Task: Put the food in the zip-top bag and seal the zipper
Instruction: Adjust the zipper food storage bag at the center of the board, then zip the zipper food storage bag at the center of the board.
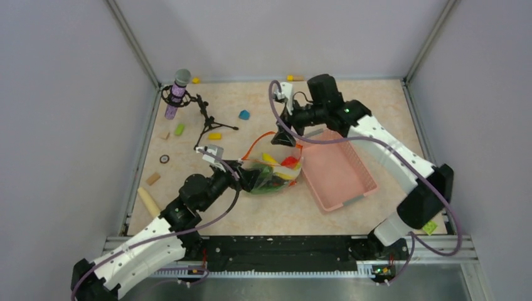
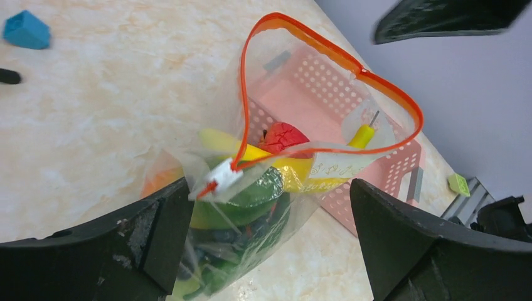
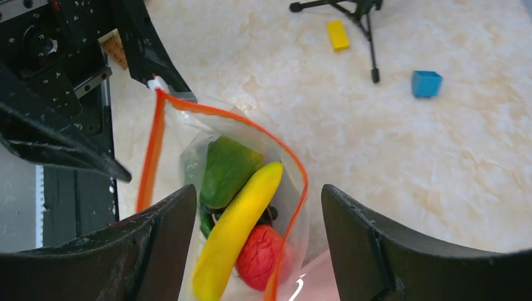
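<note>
The zipper is wide open beyond the white slider, so the robot's right gripper should pinch the zipper's near edge [image 2: 268,157] next to the slider before the left gripper takes the slider.
The zip-top bag [image 1: 274,174] stands on the table with its mouth open and leans on the pink basket. Inside, the right wrist view shows a yellow banana [image 3: 241,219], a red tomato [image 3: 260,256] and a green piece [image 3: 227,169]; darker food lies below. The zipper [image 2: 301,34] forms an open orange loop, with its white slider [image 2: 224,177] at the near end. My left gripper [image 2: 270,251] is open at the slider end of the bag's mouth, and the bag touches its left finger. My right gripper [image 3: 257,244] is open, hovering over the bag's mouth [image 1: 287,138].
The pink slatted basket [image 1: 342,172] sits right of the bag, touching it. A microphone on a tripod [image 1: 182,91] stands at the back left. A blue block [image 1: 244,115], a yellow block [image 1: 214,135], a green block [image 1: 179,129] and a wooden peg [image 1: 148,202] lie on the left.
</note>
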### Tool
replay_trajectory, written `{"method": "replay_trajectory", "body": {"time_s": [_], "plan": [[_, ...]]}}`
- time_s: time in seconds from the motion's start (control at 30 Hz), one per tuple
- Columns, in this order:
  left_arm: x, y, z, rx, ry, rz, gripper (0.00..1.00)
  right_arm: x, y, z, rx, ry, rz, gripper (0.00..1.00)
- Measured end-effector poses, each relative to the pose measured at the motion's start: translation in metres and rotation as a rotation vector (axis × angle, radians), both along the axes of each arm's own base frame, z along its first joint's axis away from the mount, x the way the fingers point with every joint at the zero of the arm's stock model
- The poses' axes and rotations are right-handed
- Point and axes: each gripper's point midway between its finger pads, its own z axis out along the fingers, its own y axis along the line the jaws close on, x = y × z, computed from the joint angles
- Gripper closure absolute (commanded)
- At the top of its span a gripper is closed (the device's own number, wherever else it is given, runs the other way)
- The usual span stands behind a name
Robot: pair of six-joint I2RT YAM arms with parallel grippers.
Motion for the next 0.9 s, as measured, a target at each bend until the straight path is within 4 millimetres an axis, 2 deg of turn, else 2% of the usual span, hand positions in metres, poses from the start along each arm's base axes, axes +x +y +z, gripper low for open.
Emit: {"method": "replay_trajectory", "body": {"time_s": [0.1, 0.17, 0.27, 0.37, 0.47, 0.53, 0.6, 0.67, 0.77, 0.83, 0.9], "plan": [[-0.004, 0.015, 0.009, -0.011, 0.008, 0.049, 0.02, -0.01, -0.013, 0.027, 0.079, -0.045, -0.111, 0.24], [-0.008, 0.026, 0.019, -0.024, 0.002, 0.081, 0.02, -0.021, -0.014, 0.039, 0.13, -0.056, -0.131, 0.24], [-0.01, 0.049, 0.034, -0.064, -0.003, 0.172, 0.02, -0.042, -0.003, 0.041, 0.158, -0.063, -0.104, 0.23], [-0.008, 0.076, 0.041, -0.09, 0.021, 0.304, 0.02, -0.068, 0.022, 0.028, 0.124, -0.077, -0.055, 0.24], [-0.004, 0.095, 0.035, -0.084, 0.067, 0.41, 0.02, -0.084, 0.045, 0.009, 0.072, -0.067, -0.013, 0.29], [-0.003, 0.104, 0.025, -0.066, 0.098, 0.462, 0.02, -0.08, 0.057, -0.009, 0.021, -0.051, -0.009, 0.31], [-0.003, 0.108, 0.019, -0.051, 0.115, 0.484, 0.02, -0.068, 0.061, -0.026, -0.034, -0.049, -0.029, 0.33], [-0.003, 0.111, 0.016, -0.046, 0.122, 0.5, 0.02, -0.056, 0.061, -0.048, -0.106, -0.056, -0.059, 0.34], [-0.002, 0.111, 0.016, -0.044, 0.117, 0.5, 0.02, -0.048, 0.054, -0.072, -0.19, -0.059, -0.083, 0.38], [-0.001, 0.108, 0.015, -0.037, 0.107, 0.489, 0.02, -0.047, 0.05, -0.079, -0.222, -0.061, -0.086, 0.45], [-0.001, 0.105, 0.012, -0.03, 0.1, 0.474, 0.02, -0.047, 0.049, -0.08, -0.23, -0.064, -0.082, 0.69]]}}
